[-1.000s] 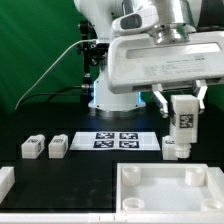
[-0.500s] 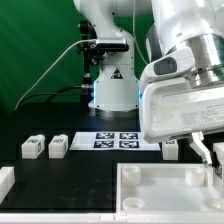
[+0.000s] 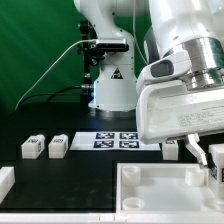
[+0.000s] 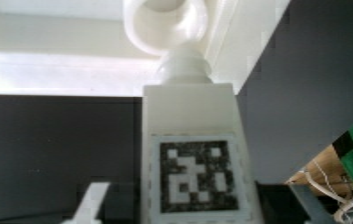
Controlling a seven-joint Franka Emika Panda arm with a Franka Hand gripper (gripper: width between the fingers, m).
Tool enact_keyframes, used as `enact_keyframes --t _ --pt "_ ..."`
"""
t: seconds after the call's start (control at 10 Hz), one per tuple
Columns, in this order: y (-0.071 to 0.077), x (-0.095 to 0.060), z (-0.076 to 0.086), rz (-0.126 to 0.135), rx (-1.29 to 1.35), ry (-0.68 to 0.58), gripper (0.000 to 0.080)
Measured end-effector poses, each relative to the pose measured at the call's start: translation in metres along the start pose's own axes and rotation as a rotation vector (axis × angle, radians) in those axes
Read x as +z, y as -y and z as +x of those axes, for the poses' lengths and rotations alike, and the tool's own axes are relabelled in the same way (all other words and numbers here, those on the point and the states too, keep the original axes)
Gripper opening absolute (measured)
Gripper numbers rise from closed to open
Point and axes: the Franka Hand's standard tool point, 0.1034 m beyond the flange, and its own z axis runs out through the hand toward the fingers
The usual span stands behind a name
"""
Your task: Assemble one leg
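The leg is still held above the white tray's corner socket [image 4: 162, 22], just below the big white hand. My gripper needs to lower it into the socket before letting go of it there.
In the wrist view a leg [image 4: 191, 140], a white block with a black-and-white tag, sits between my gripper's [image 4: 194, 206] fingers [image 4: 91, 204]. Its threaded end points at a round socket of the white tray [image 4: 162, 28]. In the exterior view my gripper [image 3: 208, 158] hangs over the tray's [image 3: 135, 178] near right corner, and the picture's right edge cuts off part of the held leg. Two more legs [image 3: 32, 148] [image 3: 57, 147] stand on the black table at the exterior view's left. A third [image 3: 172, 150] peeks out behind the hand.
The marker board [image 3: 118, 140] lies behind the tray, in front of the arm's base. A white part [image 3: 5, 180] sits at the exterior view's left edge. A green curtain hangs behind.
The hand has swung toward the camera and down to the tray's near right corner with the leg. The held leg, in plain view a second ago, is now mostly hidden.
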Motion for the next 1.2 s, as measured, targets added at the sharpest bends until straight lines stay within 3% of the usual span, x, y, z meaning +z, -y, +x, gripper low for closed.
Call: enact_keyframes --t 0.8,1.2 --pt "-0.011 -0.009 -0.017 -0.014 -0.014 0.013 0.0291" --pt "-0.003 0.001 -0.027 -0.004 -0.017 0.033 0.0291"
